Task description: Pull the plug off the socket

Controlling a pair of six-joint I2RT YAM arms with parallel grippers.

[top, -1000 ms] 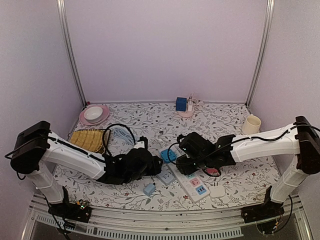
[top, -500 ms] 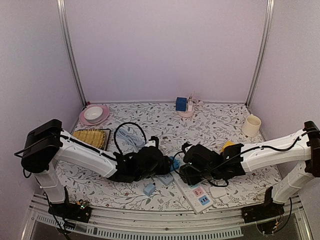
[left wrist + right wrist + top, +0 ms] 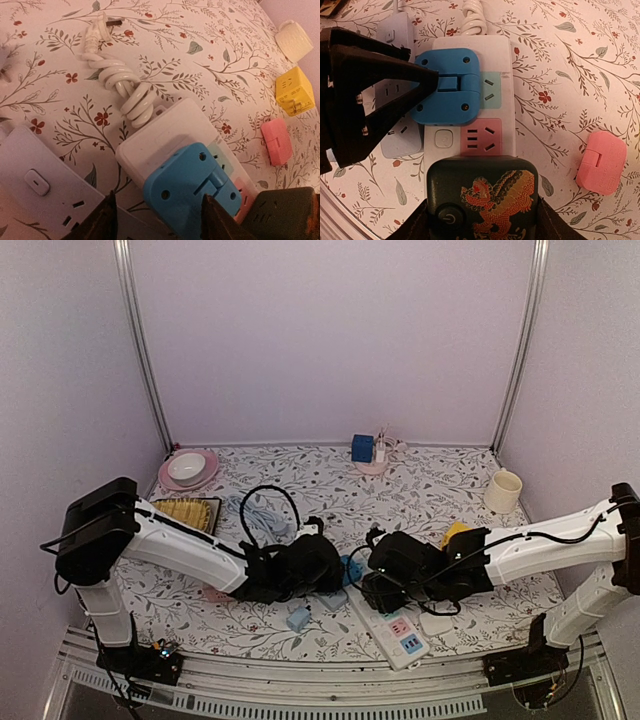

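Observation:
My right gripper needs to put the black plug down on the flowered cloth (image 3: 426, 530) beside the yellow adapter. The black plug is now at the power strip.
A white power strip (image 3: 495, 50) lies on the flowered cloth with a blue plug (image 3: 447, 85) and a black plug with a dragon print (image 3: 482, 197) in it. My left gripper (image 3: 160, 220) is open, one dark finger over the blue plug (image 3: 187, 187), its tip against it, the other off to the plug's left. My right gripper (image 3: 482, 225) is shut on the black plug, a finger pressed to each side. In the top view both grippers, left (image 3: 335, 575) and right (image 3: 380, 590), meet over the strip (image 3: 400, 630).
A pale lavender strip (image 3: 40, 180) lies beside the white one, whose coiled white cord (image 3: 122, 85) runs away. Pink (image 3: 601, 162) and yellow (image 3: 295, 91) adapters lie right of it. A cream mug (image 3: 503, 490), plate with bowl (image 3: 187, 469), blue cube (image 3: 362, 448) and small blue adapter (image 3: 298, 619) stand around.
My left gripper has moved right up to the blue plug. My right gripper has moved across at the same height, still holding the black plug, and the white strip has shifted toward the table's front.

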